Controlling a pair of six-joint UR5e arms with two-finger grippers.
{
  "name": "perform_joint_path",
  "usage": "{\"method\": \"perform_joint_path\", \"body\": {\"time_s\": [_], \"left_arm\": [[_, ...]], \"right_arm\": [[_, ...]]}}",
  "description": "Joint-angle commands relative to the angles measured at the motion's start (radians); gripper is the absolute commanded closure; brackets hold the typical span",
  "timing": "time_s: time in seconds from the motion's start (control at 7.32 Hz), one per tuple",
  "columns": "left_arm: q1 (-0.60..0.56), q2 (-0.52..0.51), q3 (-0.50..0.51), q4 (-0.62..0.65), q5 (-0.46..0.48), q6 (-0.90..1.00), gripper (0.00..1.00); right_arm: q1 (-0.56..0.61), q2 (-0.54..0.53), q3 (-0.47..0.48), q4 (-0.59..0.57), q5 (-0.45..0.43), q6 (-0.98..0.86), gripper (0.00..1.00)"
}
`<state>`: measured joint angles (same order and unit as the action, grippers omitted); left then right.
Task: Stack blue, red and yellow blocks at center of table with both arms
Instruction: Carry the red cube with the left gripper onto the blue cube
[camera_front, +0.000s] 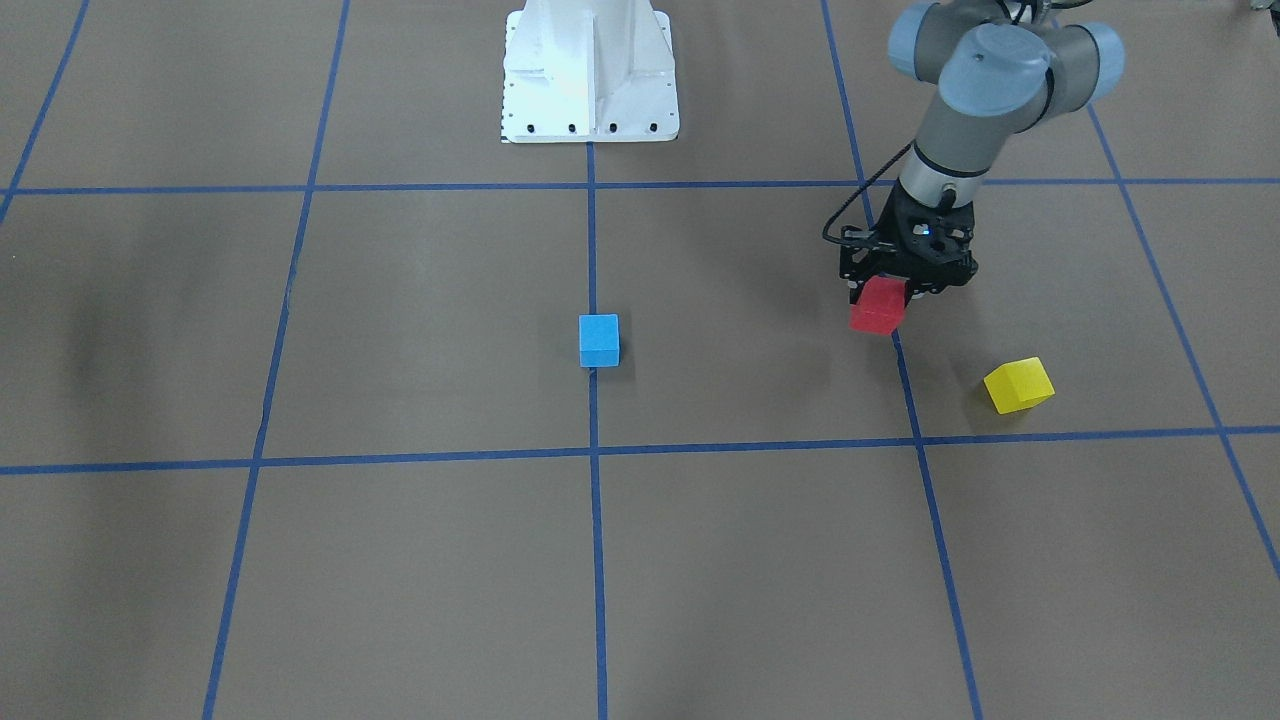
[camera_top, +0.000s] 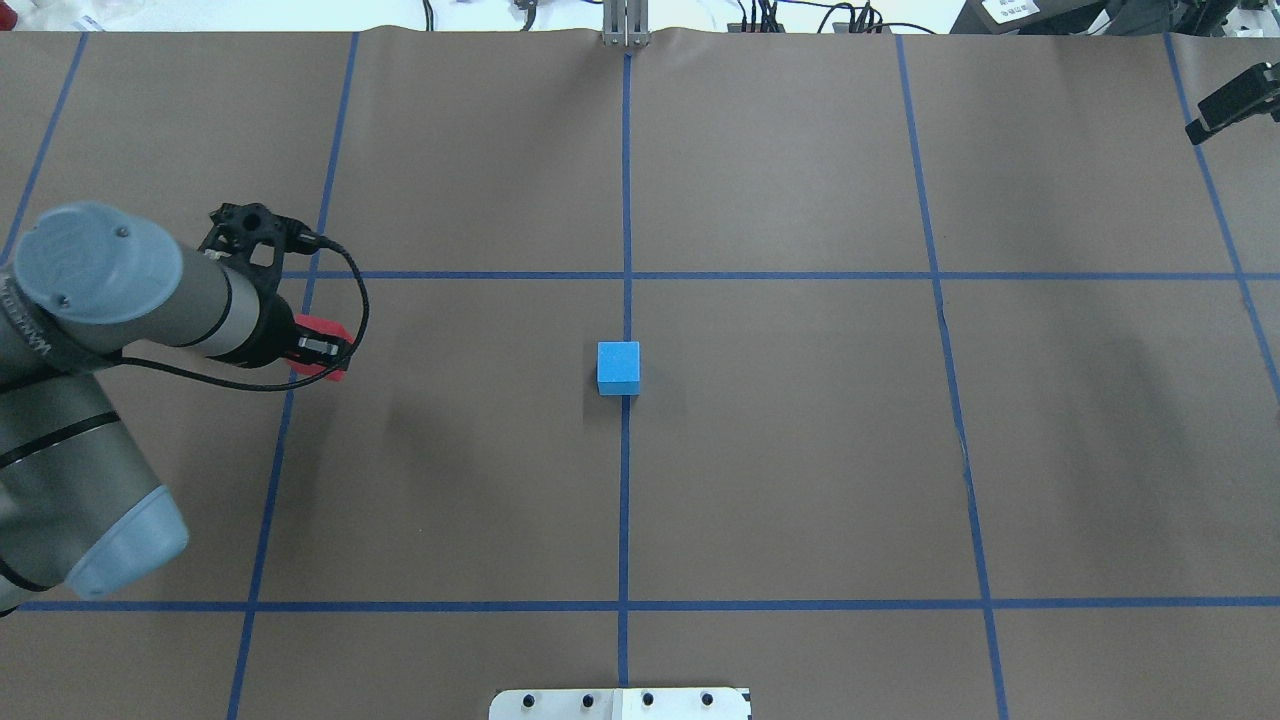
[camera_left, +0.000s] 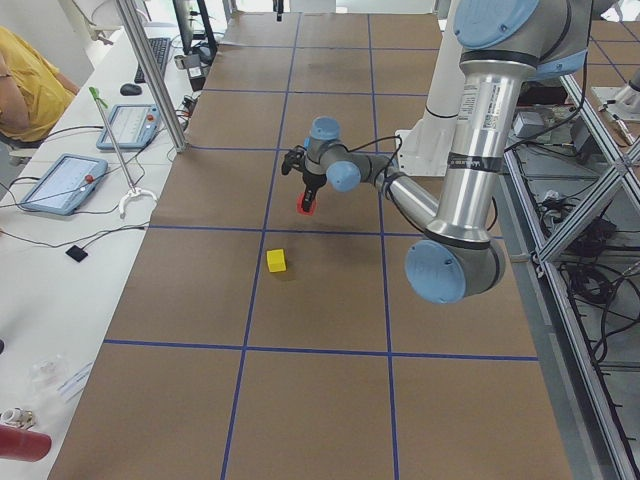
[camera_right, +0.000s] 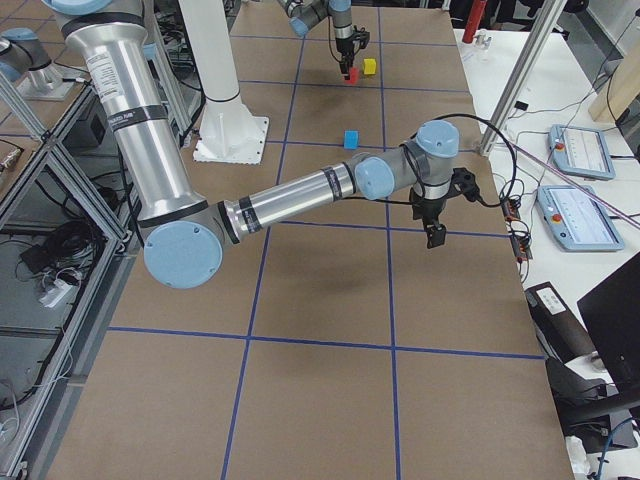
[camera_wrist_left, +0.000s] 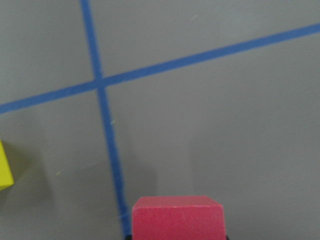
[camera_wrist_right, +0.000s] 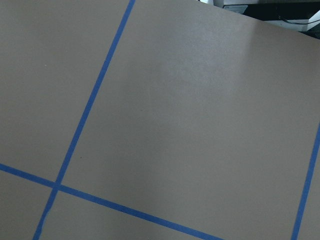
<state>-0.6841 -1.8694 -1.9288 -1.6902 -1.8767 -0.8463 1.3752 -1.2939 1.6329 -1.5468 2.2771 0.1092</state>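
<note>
The robot's left gripper should set the red block down on top of the blue block (camera_front: 599, 330).
My left gripper (camera_front: 884, 291) is shut on the red block (camera_front: 878, 308) and holds it above the table, to the robot's left of centre. They also show in the overhead view, the gripper (camera_top: 322, 348) around the red block (camera_top: 316, 326). The left wrist view shows the red block (camera_wrist_left: 177, 218) at the bottom edge. The blue block (camera_front: 598, 340) sits alone at the table's centre (camera_top: 618, 367). The yellow block (camera_front: 1019, 385) lies on the table near the red one, at the left wrist view's left edge (camera_wrist_left: 4, 169); in the overhead view my left arm hides it. My right gripper (camera_top: 1233, 101) hangs far right; I cannot tell whether it is open.
Blue tape lines (camera_front: 592, 455) mark a grid on the brown table. The white robot base (camera_front: 588, 72) stands at the back middle. In the left side view, operator tablets (camera_left: 64, 181) lie on a side bench and a person sits there.
</note>
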Motion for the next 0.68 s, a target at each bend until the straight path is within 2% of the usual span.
{"method": "perform_joint_path", "body": {"time_s": [0.0, 0.41, 0.55], "left_arm": [[0.008, -0.277, 0.049, 0.237, -0.002, -0.064, 1.00], [0.098, -0.529, 0.271, 0.244, 0.014, -0.207, 1.00], [0.151, -0.584, 0.342, 0.235, 0.077, -0.226, 1.00]], "right_arm": [[0.047, -0.083, -0.002, -0.004, -0.002, -0.156, 0.00], [0.128, -0.151, -0.002, -0.009, 0.001, -0.288, 0.00], [0.134, -0.159, -0.002, -0.010, 0.019, -0.287, 0.00]]}}
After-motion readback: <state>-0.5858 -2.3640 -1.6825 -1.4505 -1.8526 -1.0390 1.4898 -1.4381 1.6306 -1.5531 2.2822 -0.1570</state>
